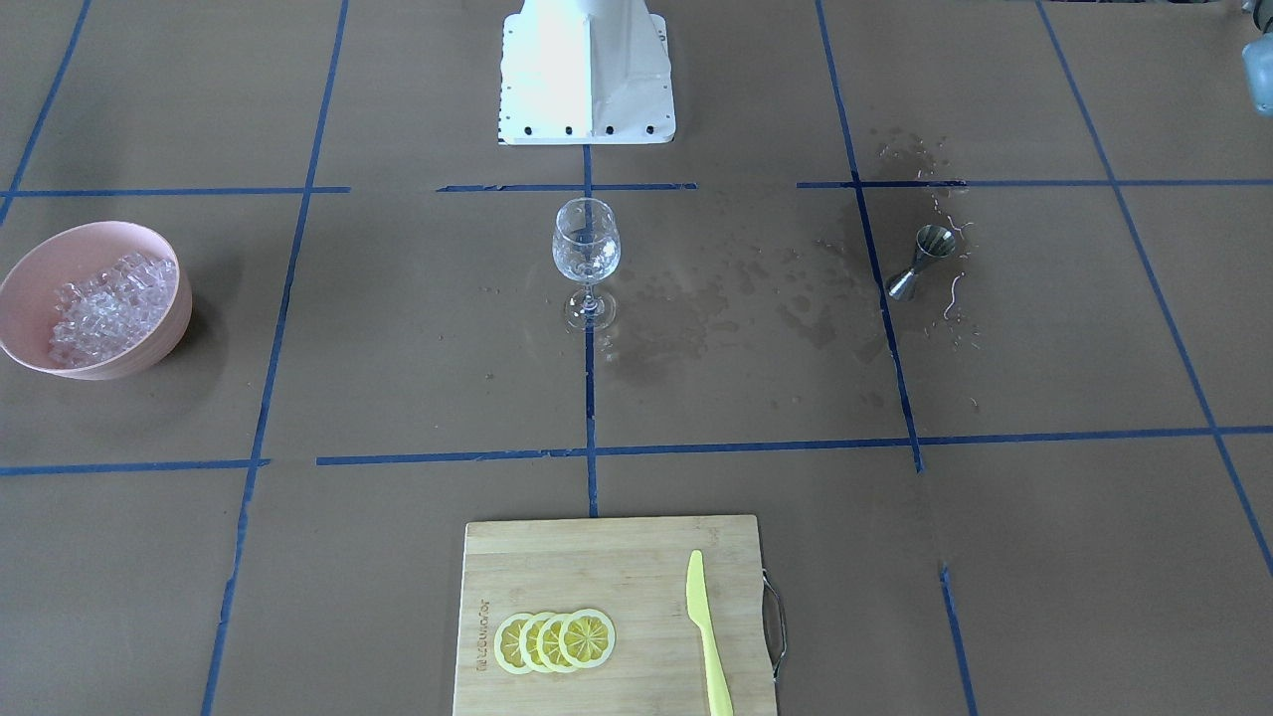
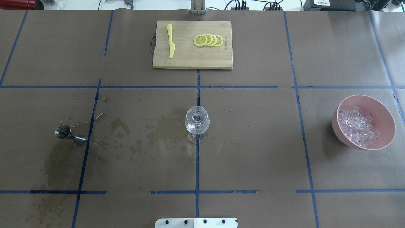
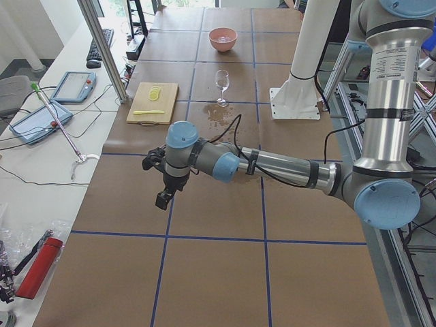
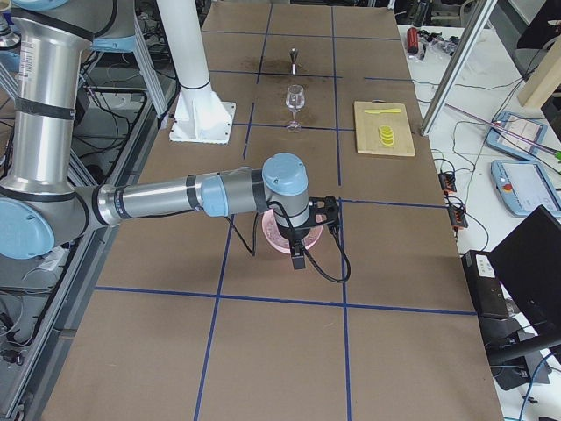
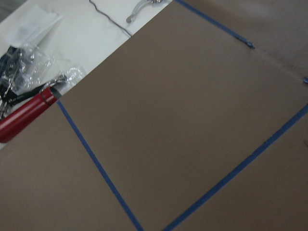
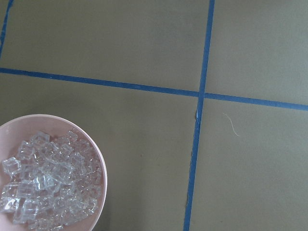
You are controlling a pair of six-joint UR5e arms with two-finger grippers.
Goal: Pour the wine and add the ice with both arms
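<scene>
My right gripper should close next on an ice cube at the middle of the ice heap (image 1: 107,298) (image 6: 44,182) in the pink bowl.
A clear wine glass (image 1: 586,244) (image 2: 196,120) stands upright at the table's centre, and no wine shows in any view. The ice (image 1: 104,308) (image 2: 357,126) (image 6: 45,187) is heaped in a pink bowl (image 1: 90,231) (image 2: 367,96). The left gripper (image 3: 163,199) hangs over bare paper near the table's left end, far from the glass. The right gripper (image 4: 299,260) hangs above bare paper beside the bowl (image 4: 276,237). Each gripper shows only in a side view, so I cannot tell whether either is open or shut.
A steel jigger (image 1: 923,261) (image 2: 69,134) stands among wet stains (image 1: 716,308). On the far side, a wooden cutting board (image 2: 190,57) holds lemon slices (image 2: 208,40) and a yellow knife (image 2: 171,44). The white pedestal (image 1: 587,80) is behind the glass. A red cylinder (image 5: 26,118) lies off the paper.
</scene>
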